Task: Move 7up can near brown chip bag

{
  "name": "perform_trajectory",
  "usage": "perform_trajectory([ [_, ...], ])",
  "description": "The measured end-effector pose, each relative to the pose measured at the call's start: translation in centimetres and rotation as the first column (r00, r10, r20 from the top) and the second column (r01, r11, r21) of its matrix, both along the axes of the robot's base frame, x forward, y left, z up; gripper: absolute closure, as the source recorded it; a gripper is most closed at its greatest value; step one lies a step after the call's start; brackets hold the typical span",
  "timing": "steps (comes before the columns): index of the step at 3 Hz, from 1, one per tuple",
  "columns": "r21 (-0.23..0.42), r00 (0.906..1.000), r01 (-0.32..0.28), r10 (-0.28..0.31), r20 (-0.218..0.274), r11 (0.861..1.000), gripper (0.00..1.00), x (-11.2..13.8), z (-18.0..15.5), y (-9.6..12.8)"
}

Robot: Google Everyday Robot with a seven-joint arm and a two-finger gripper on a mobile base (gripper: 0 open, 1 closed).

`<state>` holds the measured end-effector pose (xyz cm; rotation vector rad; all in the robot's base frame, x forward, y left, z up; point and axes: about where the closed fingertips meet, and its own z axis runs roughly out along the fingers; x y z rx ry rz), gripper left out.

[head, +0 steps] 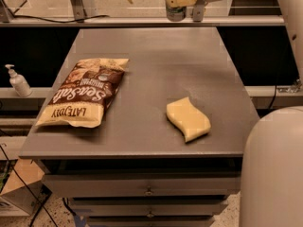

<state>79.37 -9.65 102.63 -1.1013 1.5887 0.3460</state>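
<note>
Next, my gripper sets the 7up can, hanging above the table's far edge, down close beside the brown chip bag (143, 92), placing it on the side that faces the sponge.
The 7up can (174, 13), silver and green, hangs in my gripper (185, 12) above the far edge of the grey table (161, 56), top centre of the camera view. The gripper is shut on the can, with one tan finger showing across its front and the pale wrist to its right. The can's top is cut off by the frame edge. The brown chip bag (83, 94) lies flat on the table's left side, dark brown with white lettering and tan ends, well to the front-left of the can.
A pale yellow wavy sponge (188, 118) lies right of centre on the table. A white pump bottle (18, 81) stands on a ledge to the left. My white robot body (272, 169) fills the lower right. Drawers (149, 191) sit below the table front.
</note>
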Motion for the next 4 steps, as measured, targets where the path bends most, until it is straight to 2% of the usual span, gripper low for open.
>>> perform_trajectory([
  [1, -0.067, 0.9945, -0.104, 0.105, 0.006, 0.992, 1.00, -3.2, -0.3, 1.3],
  [2, -0.076, 0.9762, -0.216, 0.214, -0.037, 0.973, 1.00, -6.7, -2.3, 2.7],
  [3, -0.040, 0.9421, -0.323, 0.317, -0.110, 0.946, 1.00, -10.3, -5.0, 4.2],
  [4, 0.023, 0.8998, -0.400, 0.397, -0.180, 0.916, 1.00, -13.6, -7.4, 5.7],
])
